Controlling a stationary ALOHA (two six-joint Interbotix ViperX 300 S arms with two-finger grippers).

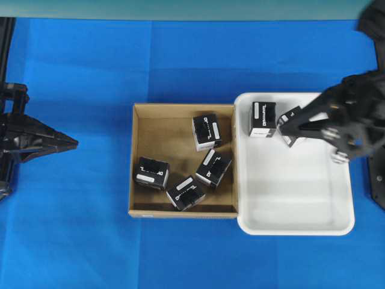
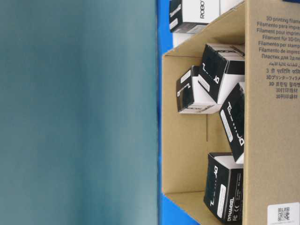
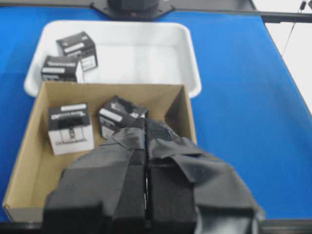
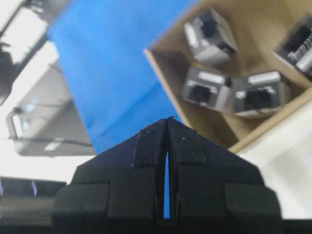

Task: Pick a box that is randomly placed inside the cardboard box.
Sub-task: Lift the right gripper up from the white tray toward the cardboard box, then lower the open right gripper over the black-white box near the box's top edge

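Note:
The robot's right gripper needs to next go to the black box at the back of the cardboard box and close on its long sides [image 1: 207,129] [image 4: 298,45].
The brown cardboard box [image 1: 139,198] sits mid-table with several small black boxes inside, among them one at the back [image 1: 206,132] and one at the front [image 1: 185,192]. My right gripper [image 1: 281,128] is shut and empty, hovering over the white tray beside a black box [image 1: 293,114] that it partly hides. In the right wrist view its jaws [image 4: 167,122] meet at the tips, with the cardboard box [image 4: 161,63] ahead. My left gripper [image 1: 74,143] is shut and empty, far left of the cardboard box. In its wrist view the fingertips [image 3: 146,125] point at a black box [image 3: 118,113].
A white plastic tray [image 1: 301,198] touches the cardboard box's right side and holds another black box [image 1: 263,118] at its back left corner. Blue cloth covers the table. The table-level view shows the cardboard box's printed wall [image 2: 274,70] close up.

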